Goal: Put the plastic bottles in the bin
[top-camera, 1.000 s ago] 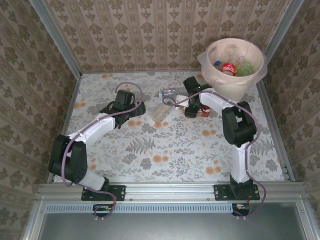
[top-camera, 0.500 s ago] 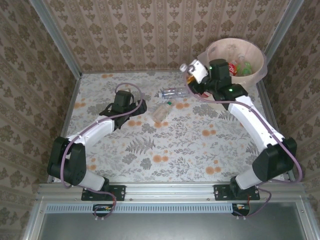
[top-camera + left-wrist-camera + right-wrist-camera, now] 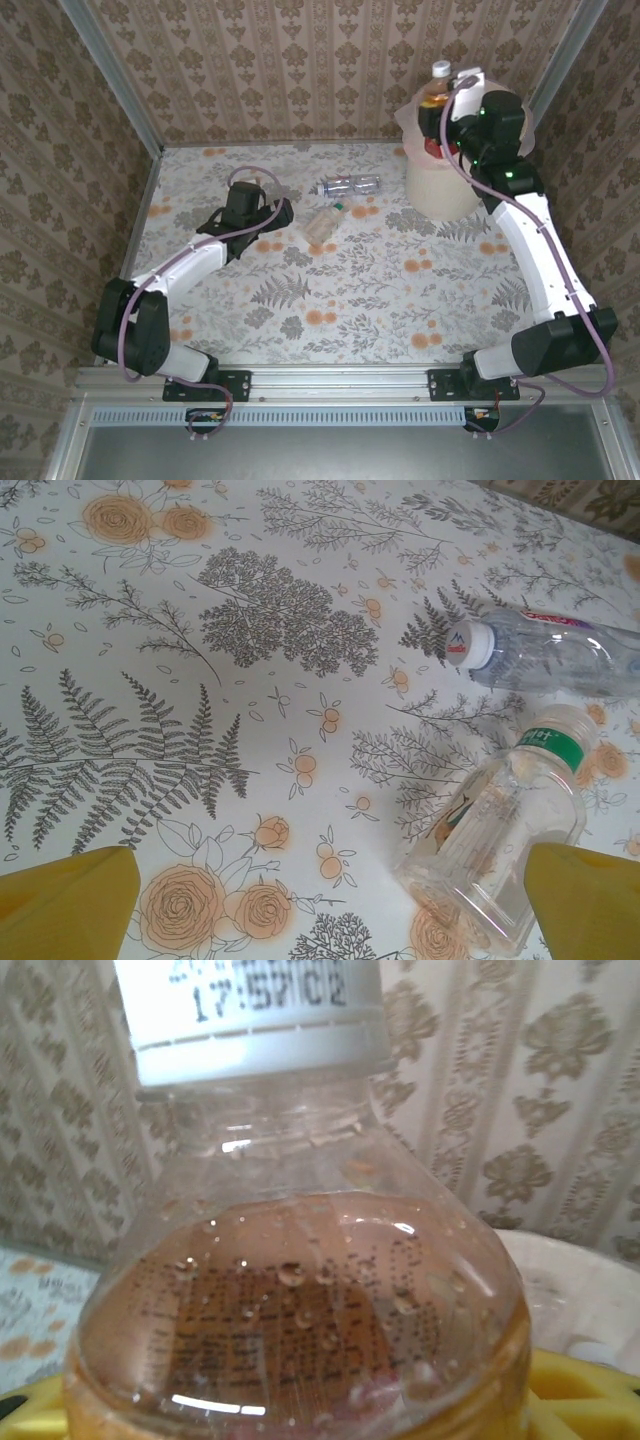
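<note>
I will let go of the orange-labelled plastic bottle with my right gripper inside the cream bin [image 3: 484, 137], next to the red-labelled bottle.
My right gripper [image 3: 447, 100] is shut on a plastic bottle [image 3: 438, 85] with a white cap and orange label, held upright above the cream bin [image 3: 438, 190] at the far right corner. In the right wrist view that bottle [image 3: 300, 1290] sits close up, with a yellow finger on each side of its body and the bin's rim [image 3: 585, 1290] behind it. Two more clear bottles lie on the table: one with a white cap [image 3: 350, 185] [image 3: 555, 655], one with a green collar [image 3: 325, 220] [image 3: 500, 850]. My left gripper [image 3: 275, 215] [image 3: 325, 915] stands open low over the table, its right fingertip [image 3: 585, 900] beside the green-collar bottle's base.
Patterned walls enclose the flowered table [image 3: 330, 290] on three sides. The bin stands tight against the back right corner. A red-labelled bottle [image 3: 432, 148] shows inside the bin under my right gripper.
My right arm has lifted the bottle from the table beside the bin and swung it up over the bin's mouth. The left arm has barely moved.
</note>
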